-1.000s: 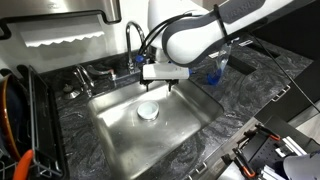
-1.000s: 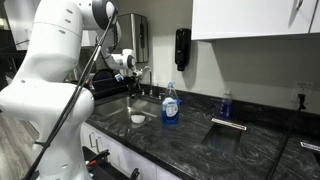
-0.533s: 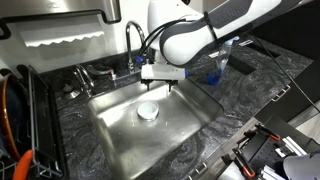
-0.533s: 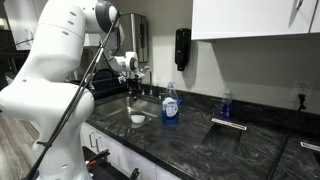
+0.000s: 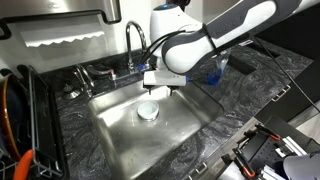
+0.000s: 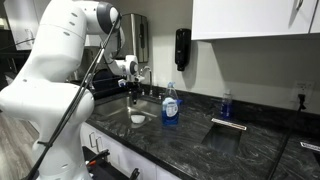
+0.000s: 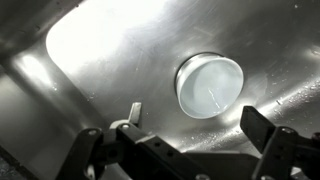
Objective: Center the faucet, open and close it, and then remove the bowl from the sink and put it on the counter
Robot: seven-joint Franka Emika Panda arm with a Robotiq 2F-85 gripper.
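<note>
The white bowl's rim (image 5: 150,103) (image 7: 182,100), on the side of the bowl toward the faucet, will be gripped by my gripper, because the bowl has to leave the sink.
The white bowl (image 5: 148,110) (image 6: 137,118) rests upright on the floor of the steel sink (image 5: 125,145), near the drain. My gripper (image 5: 158,91) hangs open just above the bowl, over the basin's back half. In the wrist view the bowl (image 7: 208,85) lies just beyond my gripper (image 7: 197,120). Its two fingers spread wide and nothing sits between them. The chrome gooseneck faucet (image 5: 129,42) rises behind the sink, left of my arm. Dark marbled counter (image 5: 245,95) surrounds the basin.
A blue soap bottle (image 6: 171,104) stands on the counter beside the sink, and a smaller blue bottle (image 6: 225,104) stands farther along. Short chrome fittings (image 5: 84,77) sit behind the basin. A dish rack (image 5: 18,125) occupies one side.
My gripper has dropped lower into the sink, closer to the bowl, staying open. The bowl has not moved.
</note>
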